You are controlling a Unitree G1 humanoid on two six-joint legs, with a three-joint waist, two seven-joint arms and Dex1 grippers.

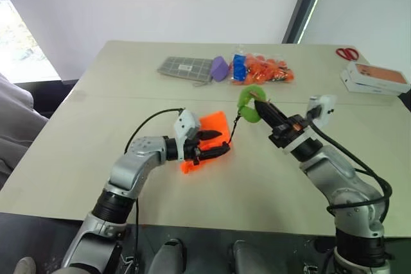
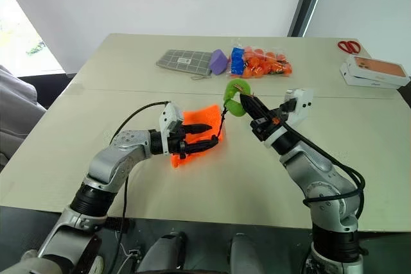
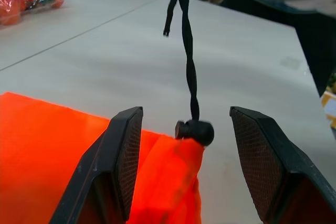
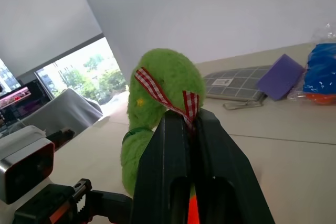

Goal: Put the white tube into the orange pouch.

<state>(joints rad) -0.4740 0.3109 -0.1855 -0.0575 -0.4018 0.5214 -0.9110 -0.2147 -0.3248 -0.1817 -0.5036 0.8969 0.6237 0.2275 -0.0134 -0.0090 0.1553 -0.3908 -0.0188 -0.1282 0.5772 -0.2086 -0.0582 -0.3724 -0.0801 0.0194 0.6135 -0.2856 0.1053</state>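
Observation:
The black stopper sits loose between open fingers, so my left gripper will pinch the pouch corner [image 3: 185,157] below it before my right gripper pulls the green ring.
The orange pouch [image 1: 210,126] sits mid-table, its mouth corner and black cord stopper [image 3: 195,131] between the spread fingers of my left gripper [image 1: 218,144]. That gripper is open and neither pad presses the fabric. A twisted black cord [image 3: 190,66] runs up from the stopper to a fuzzy green ring [image 1: 249,102]. My right gripper [image 1: 261,104] is shut on the ring at its red-checked ribbon [image 4: 157,85] and holds it above the table. The white tube is out of view.
Along the far side lie a grey checked case [image 1: 186,67], a purple item [image 1: 219,67] and a clear bag of orange and blue things [image 1: 263,68]. White boxes [image 1: 376,78] and red scissors [image 1: 347,53] are at the far right.

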